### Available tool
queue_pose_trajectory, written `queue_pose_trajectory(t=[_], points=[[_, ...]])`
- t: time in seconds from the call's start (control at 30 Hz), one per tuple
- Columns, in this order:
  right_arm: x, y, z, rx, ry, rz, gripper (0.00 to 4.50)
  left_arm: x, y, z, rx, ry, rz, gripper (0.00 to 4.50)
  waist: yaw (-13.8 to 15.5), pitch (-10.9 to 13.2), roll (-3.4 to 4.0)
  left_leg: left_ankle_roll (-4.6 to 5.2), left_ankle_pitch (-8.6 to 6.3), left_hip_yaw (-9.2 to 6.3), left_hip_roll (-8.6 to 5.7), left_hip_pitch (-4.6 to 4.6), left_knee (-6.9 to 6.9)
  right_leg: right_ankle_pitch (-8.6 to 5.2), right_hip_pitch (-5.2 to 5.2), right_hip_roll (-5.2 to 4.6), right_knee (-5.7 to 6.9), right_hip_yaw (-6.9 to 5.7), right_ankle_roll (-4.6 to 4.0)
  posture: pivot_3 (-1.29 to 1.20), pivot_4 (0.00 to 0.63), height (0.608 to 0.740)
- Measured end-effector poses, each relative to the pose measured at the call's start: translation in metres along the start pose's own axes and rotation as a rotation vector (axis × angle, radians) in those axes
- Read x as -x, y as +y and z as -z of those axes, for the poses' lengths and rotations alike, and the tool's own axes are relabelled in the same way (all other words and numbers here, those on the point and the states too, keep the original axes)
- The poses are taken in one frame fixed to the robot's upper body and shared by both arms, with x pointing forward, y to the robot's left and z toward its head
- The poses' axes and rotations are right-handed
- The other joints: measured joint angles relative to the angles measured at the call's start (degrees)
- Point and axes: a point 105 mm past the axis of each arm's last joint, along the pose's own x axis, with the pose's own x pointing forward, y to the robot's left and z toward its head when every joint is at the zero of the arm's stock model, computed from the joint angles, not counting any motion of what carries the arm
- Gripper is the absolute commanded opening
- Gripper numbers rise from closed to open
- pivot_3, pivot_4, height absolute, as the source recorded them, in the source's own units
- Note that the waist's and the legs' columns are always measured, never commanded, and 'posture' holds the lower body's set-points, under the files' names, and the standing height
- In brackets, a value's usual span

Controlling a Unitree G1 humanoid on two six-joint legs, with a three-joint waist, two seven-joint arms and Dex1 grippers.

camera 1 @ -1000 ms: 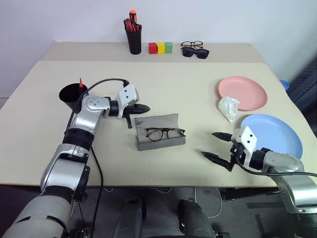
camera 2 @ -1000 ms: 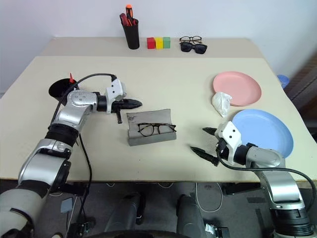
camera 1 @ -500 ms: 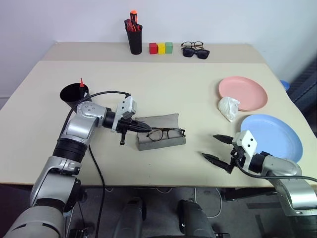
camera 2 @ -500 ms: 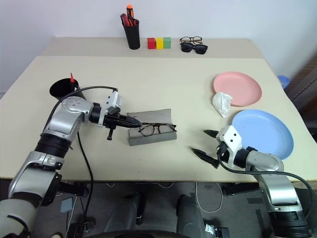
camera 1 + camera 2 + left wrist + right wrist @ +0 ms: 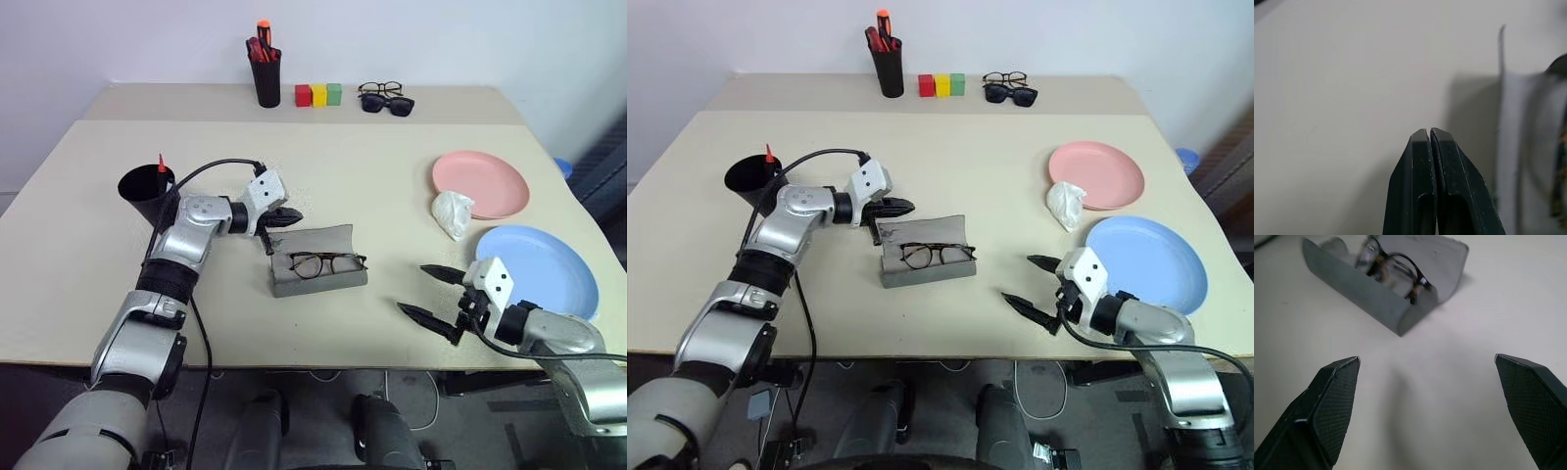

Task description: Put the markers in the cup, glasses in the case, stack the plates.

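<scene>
I should next move my right gripper to the blue plate and close it on the side of its rim (image 5: 478, 258) facing the grey case, because the plates need to be stacked.
The grey case (image 5: 315, 259) lies open at the table's middle, with the brown tortoiseshell glasses (image 5: 326, 262) resting inside it. My left gripper (image 5: 294, 215) is shut with nothing in it, its tips just off the far left corner of the raised lid (image 5: 1518, 147). Right of the case, near the front edge, my right gripper (image 5: 412, 288) stands wide open and empty, pointing at the case (image 5: 1386, 298). The black cup (image 5: 145, 191) sits at the left with a marker's red tip (image 5: 160, 162) poking out. The pink plate (image 5: 480, 183) and the blue plate (image 5: 537, 266) lie apart at the right.
A crumpled white wad (image 5: 452, 212) lies at the pink plate's near left edge. At the back stand a black pen holder (image 5: 265, 78) with red-orange pens, three coloured blocks (image 5: 317, 94) and two other pairs of glasses (image 5: 384, 98). A black cable (image 5: 211, 166) arcs over my left arm.
My left gripper dipped toward the case's near left side half a second ago, then swung back to the lid's far left corner. Case, glasses and right arm are unchanged.
</scene>
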Motion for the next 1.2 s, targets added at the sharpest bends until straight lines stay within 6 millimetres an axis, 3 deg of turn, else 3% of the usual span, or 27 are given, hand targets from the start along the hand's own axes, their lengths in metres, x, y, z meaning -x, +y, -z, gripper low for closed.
queue_pose_trajectory(t=[0.2, 0.43, 0.7, 0.97, 1.2], points=[[0.021, 0.003, -0.010, -0.001, -0.029, 0.033, 4.50, -0.008, 0.000, 0.006, 0.010, 0.027, 0.034, 0.03, -0.02, 0.01, -0.06, 0.00, 0.00, 0.00, 0.00, 0.00, 0.00, 0.00, 0.01, 0.00, -0.02, -0.01, 0.00, 0.00, 0.150, 0.740], [0.037, 0.008, -0.008, -0.011, -0.022, 0.063, 4.50, -0.010, -0.021, 0.000, 0.106, -0.013, 0.255, 0.03, -0.10, 0.02, -0.08, 0.00, -0.01, 0.00, 0.00, 0.00, 0.00, 0.00, 0.01, 0.00, -0.02, -0.01, -0.02, 0.00, 0.150, 0.740], [0.038, 0.010, -0.007, -0.009, -0.023, 0.073, 4.50, 0.007, -0.037, -0.022, 0.099, -0.063, 0.430, 0.03, -0.12, 0.02, -0.07, 0.00, -0.01, -0.01, 0.01, -0.01, 0.00, -0.01, 0.01, -0.01, -0.02, -0.01, -0.03, 0.00, 0.150, 0.740], [0.032, 0.009, -0.011, 0.001, -0.040, 0.066, 4.50, 0.016, -0.078, -0.019, 0.130, -0.049, 0.571, 0.03, -0.06, 0.01, -0.07, 0.01, -0.01, -0.04, 0.02, -0.01, 0.02, -0.01, 0.03, -0.01, -0.02, -0.01, -0.04, 0.00, 0.150, 0.740], [0.028, 0.007, -0.013, 0.005, -0.049, 0.067, 4.50, 0.019, -0.089, -0.017, 0.063, -0.009, 0.586, 0.03, -0.09, 0.01, -0.06, 0.01, -0.01, -0.04, 0.02, 0.00, 0.02, -0.01, 0.02, -0.01, -0.02, -0.01, -0.05, 0.00, 0.150, 0.740]])
